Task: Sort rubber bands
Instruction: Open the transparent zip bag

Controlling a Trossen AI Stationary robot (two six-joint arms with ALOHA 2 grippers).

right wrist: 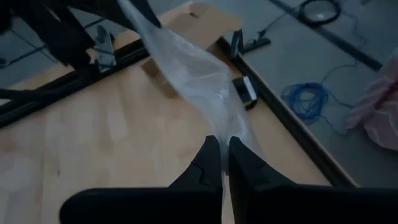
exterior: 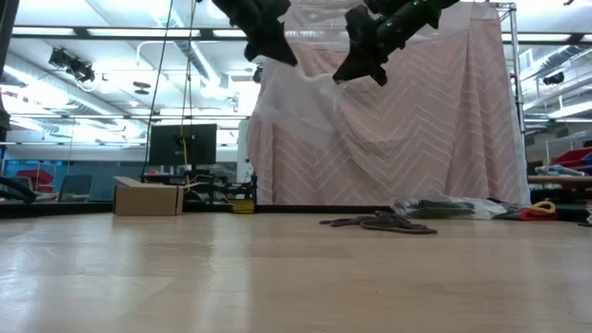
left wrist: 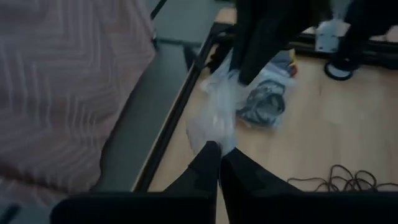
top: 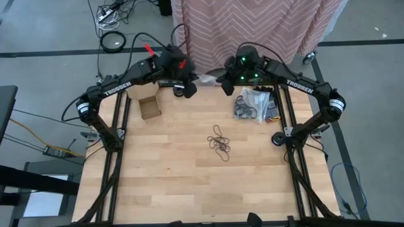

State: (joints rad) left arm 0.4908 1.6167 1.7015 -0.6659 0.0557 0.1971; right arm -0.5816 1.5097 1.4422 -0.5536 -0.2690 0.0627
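Observation:
I see the clear bag's bunched end in my left gripper keeps the film gathered, so I need to open it and retake the bag's upper edge (exterior: 313,77) while my right gripper holds.
A clear crinkly plastic bag (exterior: 313,81) hangs high above the table's far edge, stretched between my two grippers. My left gripper (left wrist: 219,155) is shut on one end of it and my right gripper (right wrist: 224,152) on the other. In the low view my left gripper (exterior: 276,48) is to the left of my right gripper (exterior: 356,67). A loose tangle of dark rubber bands (top: 219,144) lies on the wood mid-table. More dark bands sit inside clear bags (top: 251,104) lying flat at the far right. My left gripper pinches one bunched end of the clear bag (left wrist: 215,132) between its two fingers, slanting down from the table's left side. The bag is lifted clear and runs on toward the other gripper (left wrist: 261,43). My right gripper pinches the bag's opposite bunched end (right wrist: 224,127) between its two fingers, slanting down from the table's right side. From there the film runs drawn out to my left gripper, clear of the table.
An open cardboard box (top: 148,106) stands at the far left of the table. A pink chevron cloth (top: 252,25) hangs behind the far edge. A small black round base (top: 278,139) sits by the right rail. Bare wood lies toward the near edge (top: 202,195).

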